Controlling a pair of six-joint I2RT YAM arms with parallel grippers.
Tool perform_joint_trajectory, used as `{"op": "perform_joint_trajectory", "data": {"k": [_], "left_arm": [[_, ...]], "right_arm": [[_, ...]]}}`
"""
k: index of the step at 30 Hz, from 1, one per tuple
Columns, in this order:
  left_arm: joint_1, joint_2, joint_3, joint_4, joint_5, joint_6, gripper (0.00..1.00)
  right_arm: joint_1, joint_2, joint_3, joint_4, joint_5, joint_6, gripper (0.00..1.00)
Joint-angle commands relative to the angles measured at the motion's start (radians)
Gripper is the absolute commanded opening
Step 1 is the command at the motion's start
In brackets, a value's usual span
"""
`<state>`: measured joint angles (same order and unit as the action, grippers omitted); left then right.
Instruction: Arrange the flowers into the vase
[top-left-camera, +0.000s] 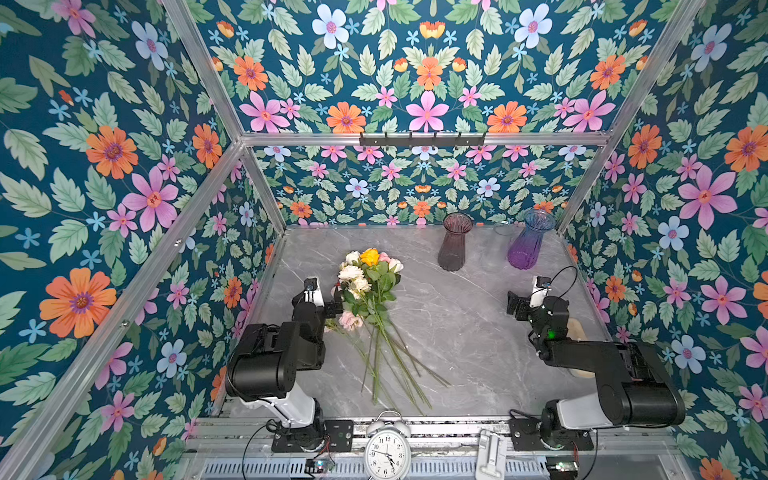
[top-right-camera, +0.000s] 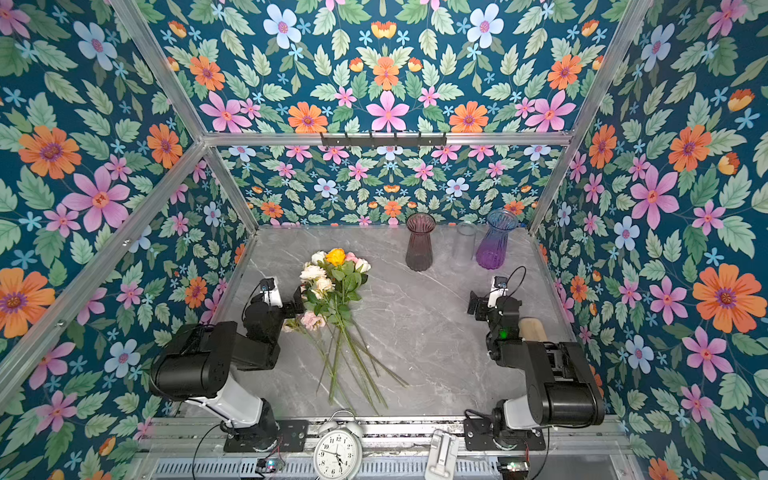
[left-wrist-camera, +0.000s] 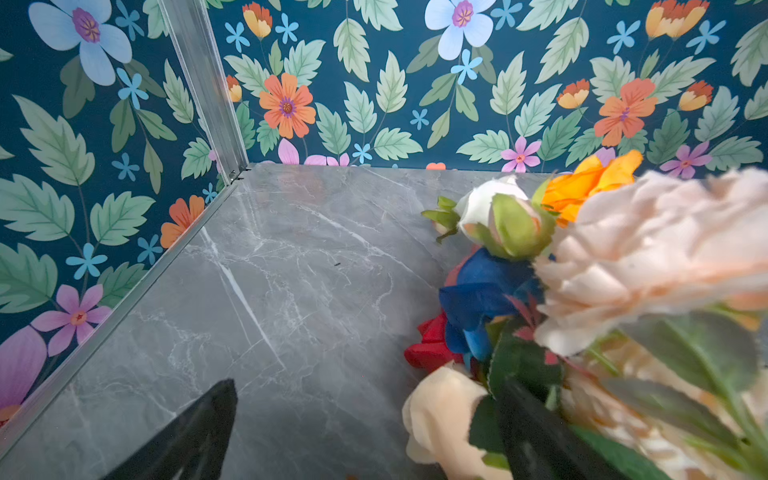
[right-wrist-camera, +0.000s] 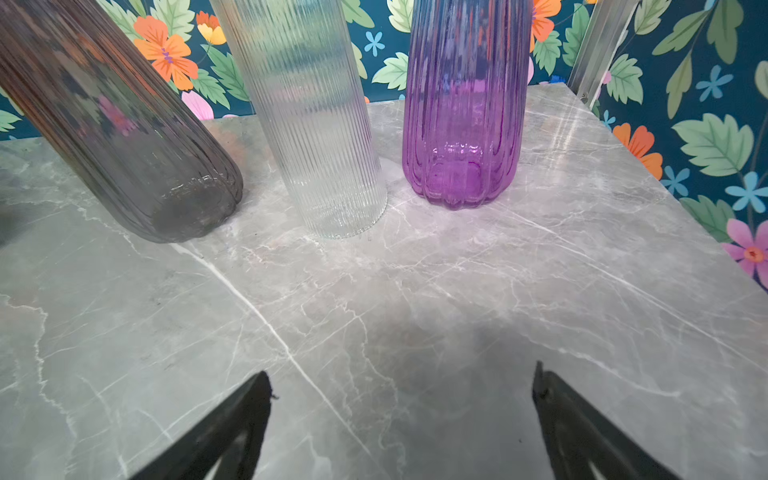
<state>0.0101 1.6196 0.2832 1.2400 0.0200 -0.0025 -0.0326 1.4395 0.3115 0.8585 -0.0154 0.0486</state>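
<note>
My right gripper next grips the rim of the smoky vase (top-left-camera: 472, 223), on its side toward the clear ribbed vase.
The flowers (top-left-camera: 368, 286) (top-right-camera: 332, 286) lie in a loose bunch on the grey marble table (top-left-camera: 457, 332), heads toward the back wall and stems fanning toward the front. My left gripper (top-left-camera: 336, 303) (left-wrist-camera: 370, 386) is open at the bunch's left side. One of its fingers (left-wrist-camera: 536, 432) sits among the leaves, beside a cream rose (left-wrist-camera: 440, 411). Blue (left-wrist-camera: 482, 291), red (left-wrist-camera: 432, 345) and orange (left-wrist-camera: 582, 187) heads show nearby. A smoky vase (top-left-camera: 455, 243), a clear ribbed vase (top-left-camera: 500, 235) and a purple vase (top-left-camera: 530, 241) stand at the back right. My right gripper (top-left-camera: 515, 305) (right-wrist-camera: 401, 374) hangs open and empty in front of them.
An alarm clock (top-left-camera: 387, 451) and a white device (top-left-camera: 490, 455) sit on the front rail. A tan object (top-left-camera: 575, 328) lies behind the right arm. Wallpapered walls with aluminium posts close in the table on three sides; a hook rail (top-left-camera: 422, 139) is on the back wall.
</note>
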Motion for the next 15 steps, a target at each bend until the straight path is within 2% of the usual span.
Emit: {"op": "perform_joint_trajectory", "data": {"k": [1, 15], "left_arm": [[0.001, -0.003, 0.004, 0.011, -0.006, -0.001, 1.0], [-0.007, -0.003, -0.001, 0.019, -0.008, 0.011, 1.0]], "right_arm": [[0.0, -0.005, 0.002, 0.015, 0.004, -0.006, 0.99], [0.0, -0.004, 0.002, 0.015, 0.004, -0.007, 0.99]]}}
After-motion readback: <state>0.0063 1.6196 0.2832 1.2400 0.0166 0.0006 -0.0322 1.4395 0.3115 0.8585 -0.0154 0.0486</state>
